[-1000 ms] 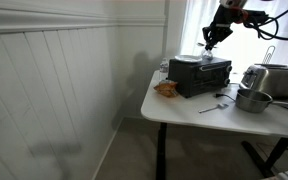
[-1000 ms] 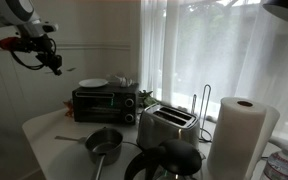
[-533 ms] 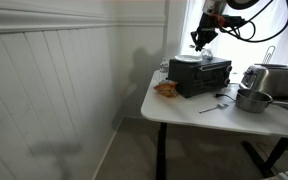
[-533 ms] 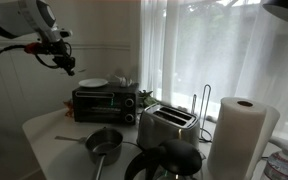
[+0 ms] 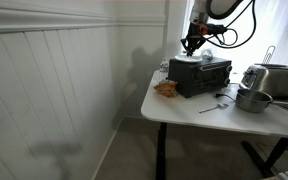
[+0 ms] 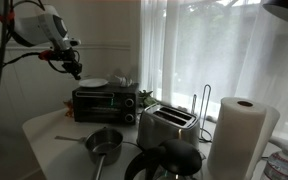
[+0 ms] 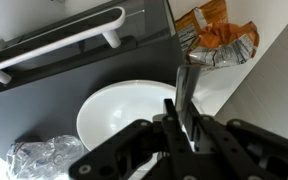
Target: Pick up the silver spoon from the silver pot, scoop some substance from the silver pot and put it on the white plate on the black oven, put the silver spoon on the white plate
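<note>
The robot's gripper needs to let go of the silver spoon on the white plate (image 5: 187, 58) (image 7: 144, 104), with the spoon's handle lying across the plate's rim toward the front of the oven.
My gripper (image 7: 181, 118) is shut on the silver spoon (image 7: 187, 88), whose flat handle sticks up between the fingers. It hovers just above the white plate (image 7: 124, 108) on top of the black oven (image 7: 44, 62). In both exterior views the gripper (image 5: 191, 42) (image 6: 74, 68) hangs over the plate (image 6: 93, 83) at the oven's (image 5: 200, 74) (image 6: 104, 101) end. The silver pot (image 5: 251, 99) (image 6: 105, 144) stands on the table, away from the gripper. The spoon's bowl is hidden.
A crumpled piece of clear plastic (image 7: 42, 160) lies on the oven top beside the plate. An orange snack bag (image 7: 218, 38) (image 5: 166, 88) lies on the table by the oven. A silver toaster (image 6: 168, 125), paper towel roll (image 6: 237, 135) and black kettle (image 6: 167, 162) stand nearby.
The gripper has moved with the spoon from a short way off to above the plate on the oven, and has come lower.
</note>
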